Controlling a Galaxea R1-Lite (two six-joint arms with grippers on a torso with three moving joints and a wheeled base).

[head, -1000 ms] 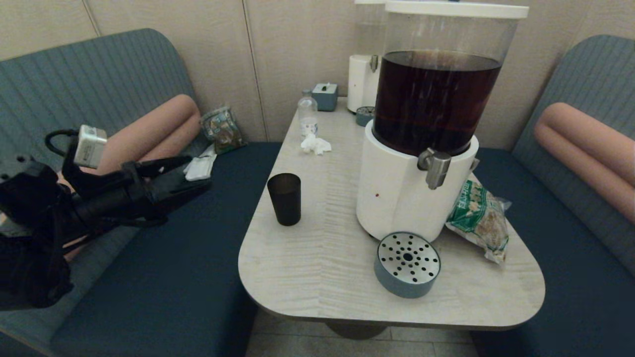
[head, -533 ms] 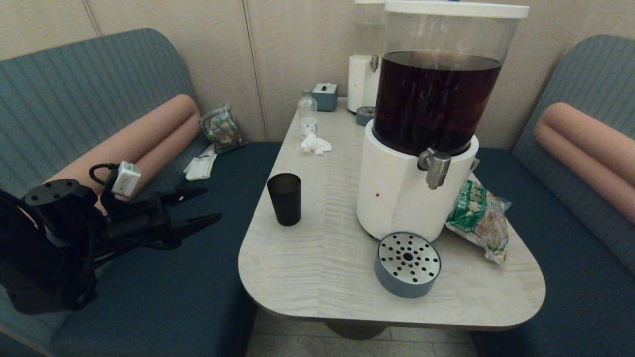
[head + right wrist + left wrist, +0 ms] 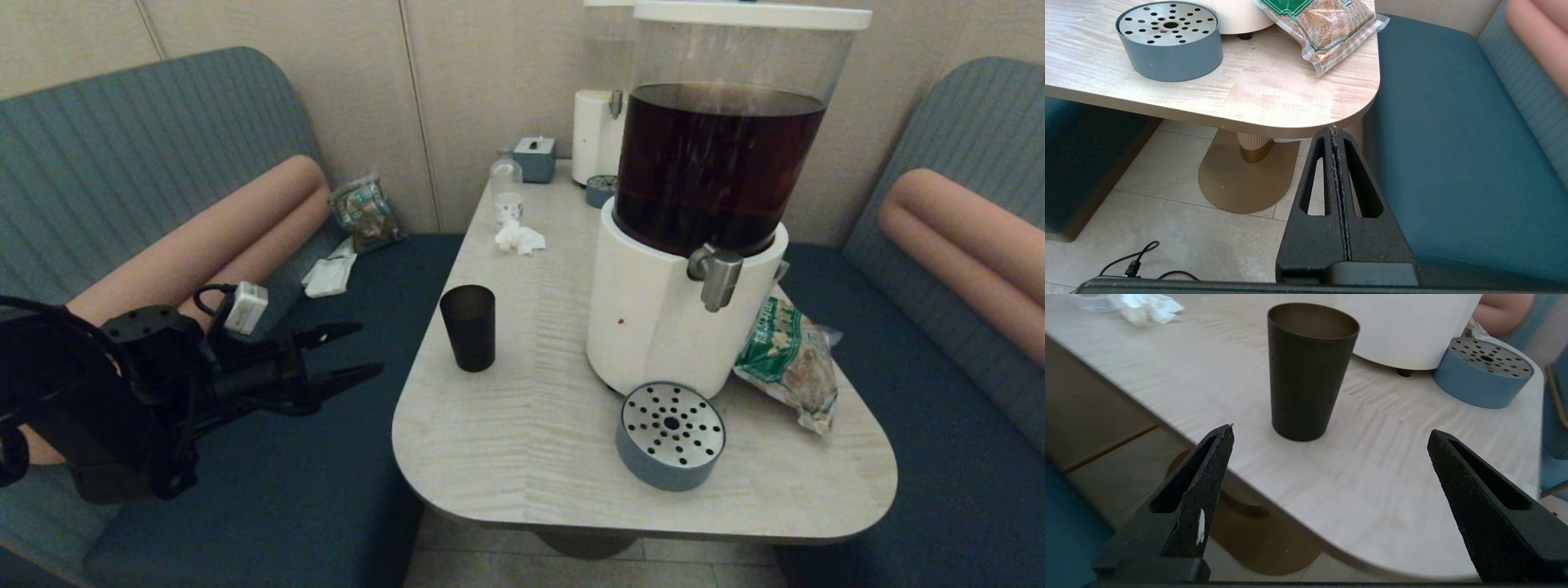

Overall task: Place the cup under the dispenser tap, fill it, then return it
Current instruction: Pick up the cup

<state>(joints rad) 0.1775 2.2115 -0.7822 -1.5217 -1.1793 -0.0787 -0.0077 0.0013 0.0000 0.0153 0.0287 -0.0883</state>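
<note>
Next, my left gripper should go to the lower half of the black cup point(image 3: 473, 340) point(image 3: 1303, 394) and close there, well below the cup's rim.
The black cup point(image 3: 468, 327) point(image 3: 1308, 371) stands upright and empty near the left edge of the pale wooden table point(image 3: 522, 441). My left gripper point(image 3: 359, 351) point(image 3: 1331, 433) hangs open over the bench just left of the table, pointing at the cup and clear of it. The steel dispenser tap point(image 3: 716, 276) juts from the white base point(image 3: 653, 318) under the clear tank of dark brown liquid point(image 3: 718, 163). Only the drip tray stands beneath the tap. My right gripper point(image 3: 1334, 128) is shut and empty, low beside the table's near right corner, out of the head view.
A round blue drip tray with a perforated steel top point(image 3: 670, 436) point(image 3: 1169, 38) lies in front of the dispenser. A green snack bag point(image 3: 790, 359) sits to its right. A small clear bottle point(image 3: 507, 189), crumpled tissue point(image 3: 519, 238) and a second white dispenser point(image 3: 598, 135) stand farther back.
My left arm has dropped and swung forward toward the table, its open fingers now nearer the cup. The cup and everything on the table have stayed still.
</note>
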